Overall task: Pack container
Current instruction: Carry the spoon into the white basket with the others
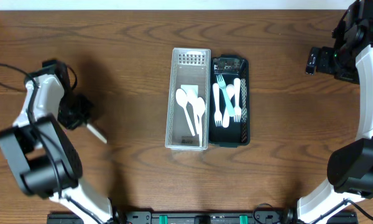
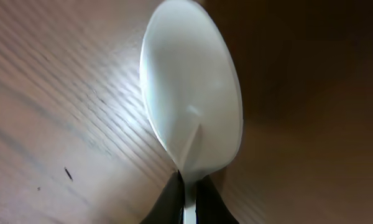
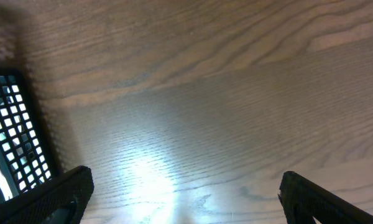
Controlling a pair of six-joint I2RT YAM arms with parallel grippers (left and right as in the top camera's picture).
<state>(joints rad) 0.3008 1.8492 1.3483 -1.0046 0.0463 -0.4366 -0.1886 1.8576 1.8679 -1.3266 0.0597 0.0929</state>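
Observation:
Next, my left gripper lets go of the white plastic spoon on the white spoons' handles in the clear bin (image 1: 194, 124).
My left gripper (image 1: 81, 118) is shut on a white plastic spoon (image 2: 191, 93) at the far left of the table; the spoon's handle (image 1: 97, 133) sticks out to the right in the overhead view. A clear bin (image 1: 173, 99) at the table's middle holds white spoons (image 1: 191, 109). A black bin (image 1: 245, 106) beside it on the right holds white and light blue forks (image 1: 227, 99). My right gripper (image 3: 183, 199) is open and empty over bare wood, far right of the bins, at the upper right (image 1: 317, 61).
The black bin's lattice wall (image 3: 15, 143) shows at the left edge of the right wrist view. Bare wooden table surrounds both bins.

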